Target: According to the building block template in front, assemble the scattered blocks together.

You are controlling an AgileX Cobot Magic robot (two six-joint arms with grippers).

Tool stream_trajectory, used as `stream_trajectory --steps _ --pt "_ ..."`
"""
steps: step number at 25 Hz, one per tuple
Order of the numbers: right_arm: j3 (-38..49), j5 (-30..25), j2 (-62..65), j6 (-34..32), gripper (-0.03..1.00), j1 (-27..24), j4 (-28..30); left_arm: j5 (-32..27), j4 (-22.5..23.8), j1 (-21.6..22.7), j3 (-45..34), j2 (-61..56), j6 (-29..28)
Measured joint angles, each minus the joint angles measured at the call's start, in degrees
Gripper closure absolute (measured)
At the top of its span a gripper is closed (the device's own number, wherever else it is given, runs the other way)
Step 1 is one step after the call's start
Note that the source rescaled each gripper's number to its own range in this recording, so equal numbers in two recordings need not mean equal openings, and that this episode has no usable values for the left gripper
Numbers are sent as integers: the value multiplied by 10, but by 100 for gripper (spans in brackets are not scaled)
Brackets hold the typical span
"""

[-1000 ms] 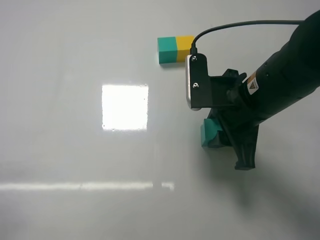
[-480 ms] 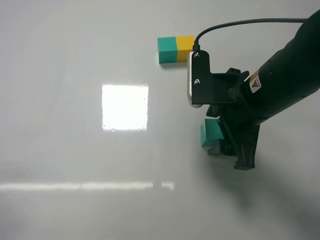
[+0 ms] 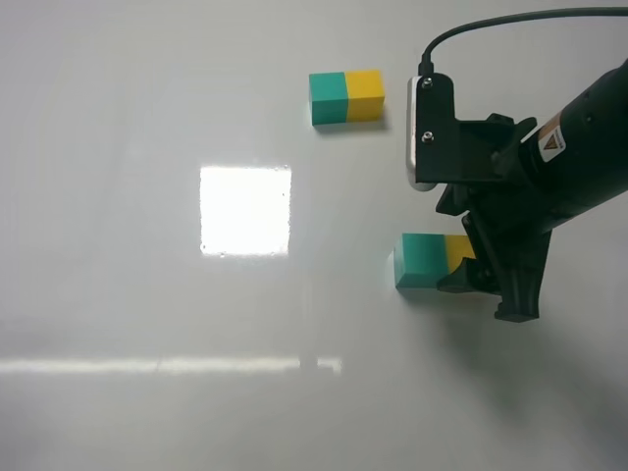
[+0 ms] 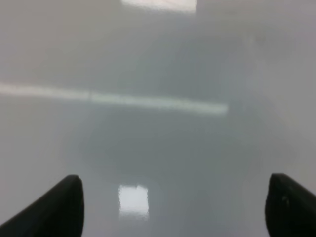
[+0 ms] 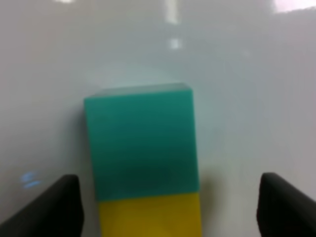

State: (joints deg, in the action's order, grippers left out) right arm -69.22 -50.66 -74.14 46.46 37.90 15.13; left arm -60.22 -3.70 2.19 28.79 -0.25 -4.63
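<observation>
My right gripper will grip the touching teal and yellow cubes and move the pair into line (image 3: 358,242), since they lie off to one side of the template.
The building block template (image 3: 345,96), a teal-and-yellow bar, lies at the back of the white table. The two scattered blocks lie side by side and touching: the teal cube (image 3: 422,259) on the left and the yellow cube (image 3: 458,247) on its right, partly hidden by my right gripper (image 3: 486,277). In the right wrist view the teal cube (image 5: 142,143) and the yellow cube (image 5: 150,216) sit between the gripper's fingers (image 5: 49,207), which stand wide apart and clear of both. My left gripper (image 4: 173,207) is open and empty over bare table; it is out of the exterior high view.
The white glossy table (image 3: 147,294) carries a bright square glare patch (image 3: 245,209) left of centre and a light streak lower down. The right arm and its cable (image 3: 491,25) fill the right side.
My right arm has drawn back to the right, uncovering the yellow cube joined to the teal cube. The template has not moved.
</observation>
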Motion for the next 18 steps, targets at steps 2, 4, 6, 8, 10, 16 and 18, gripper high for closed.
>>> stream_trajectory --steps 2,4,6,8,10,16,18 --pt "10 11 0 0 30 0 1 0 0 0 0 0 0" --pt "24 22 0 -2 31 0 6 0 0 0 0 0 0" --pt "40 37 0 -11 31 0 15 0 0 0 0 0 0" --pt "46 50 0 -21 31 0 24 0 0 0 0 0 0" --pt "46 65 0 -28 31 0 29 0 0 0 0 0 0" --pt "46 77 -11 -43 31 0 30 0 0 0 0 0 0" --pt "46 77 -20 -48 31 0 30 0 0 0 0 0 0"
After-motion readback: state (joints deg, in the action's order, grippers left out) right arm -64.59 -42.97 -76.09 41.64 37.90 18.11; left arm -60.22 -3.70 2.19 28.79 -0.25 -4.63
